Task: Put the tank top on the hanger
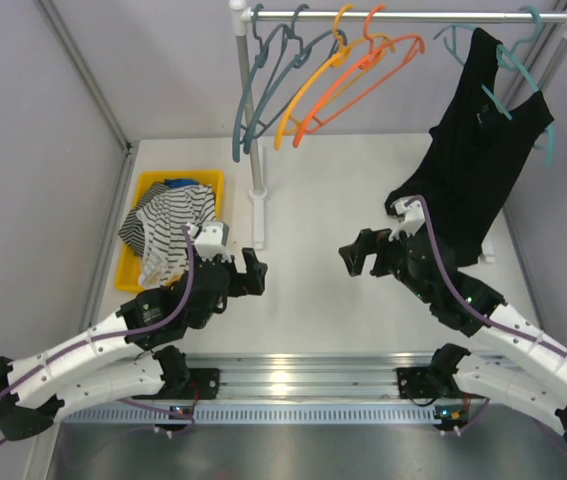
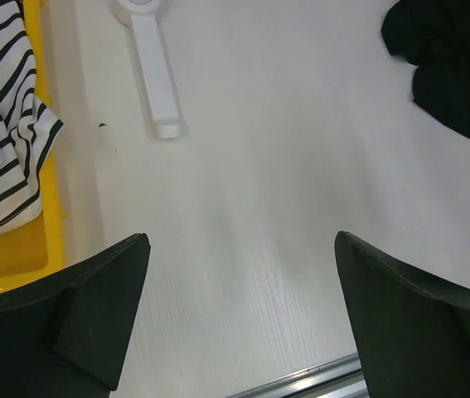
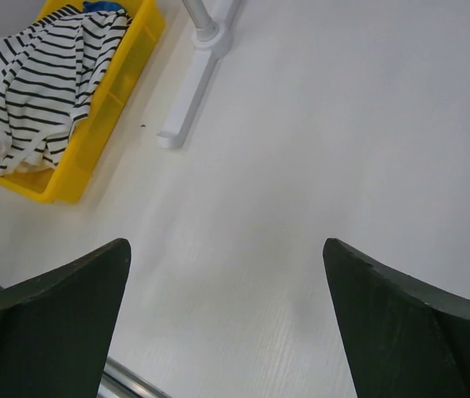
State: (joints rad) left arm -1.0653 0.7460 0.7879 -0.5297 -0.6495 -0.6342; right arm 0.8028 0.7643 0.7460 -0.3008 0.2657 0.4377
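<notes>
My left gripper is to close next on the near end (image 1: 168,258) of the striped tank top, where it lies crumpled toward the near side of the yellow bin.
The tank top (image 1: 168,222), white with thin black stripes, lies crumpled in a yellow bin (image 1: 149,183) at the left of the table. It also shows in the left wrist view (image 2: 2,124) and the right wrist view (image 3: 44,83). The red-orange hanger (image 1: 363,72) hangs on the rack rail at the back, next to a yellow-amber one. My left gripper (image 1: 254,272) (image 2: 241,240) is open and empty above bare table, to the right of the bin. My right gripper (image 1: 349,256) (image 3: 225,245) is open and empty, facing it across the middle.
Teal hangers (image 1: 263,80) hang at the rail's left. A black top (image 1: 478,150) hangs on a teal hanger at the right, reaching down to the table. The rack's white foot (image 1: 259,215) (image 2: 156,83) (image 3: 193,91) stands between bin and table centre.
</notes>
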